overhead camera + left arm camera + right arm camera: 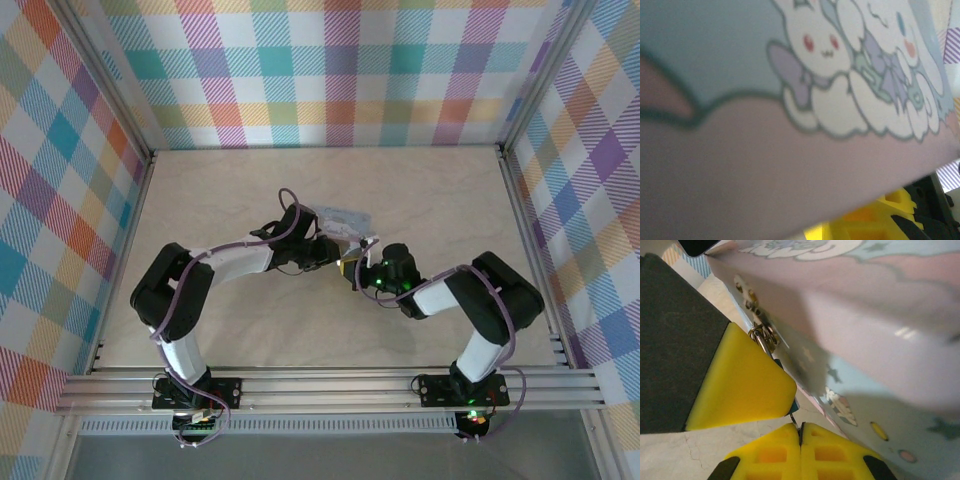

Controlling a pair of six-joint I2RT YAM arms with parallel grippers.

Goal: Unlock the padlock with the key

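Note:
I see my left gripper leaning over the tin with a finger across the padlock, so it should open, back off and grip the padlock's body (795, 406) from lower down.
The padlock hangs by its metal shackle (759, 337) from the hasp of the pale blue cartoon tin (880, 315). Just a blue-green sliver of the padlock (795, 405) shows beneath a yellow finger (740, 385) of my left gripper (340, 256), which lies against it. My right gripper (800, 432) is shut on the key (795, 421), a thin metal blade that points up into the padlock's underside. From above, both grippers meet under the tin (340, 215) at mid table, the right gripper (362, 272) on the right. The tin (790, 75) is blurred and very close in the left wrist view.
The beige table (220, 200) is walled by plaid panels (60, 150) at the back and on both sides. Aluminium rails (320, 385) carry the arm bases along the near edge. Open tabletop lies left and right of the tin.

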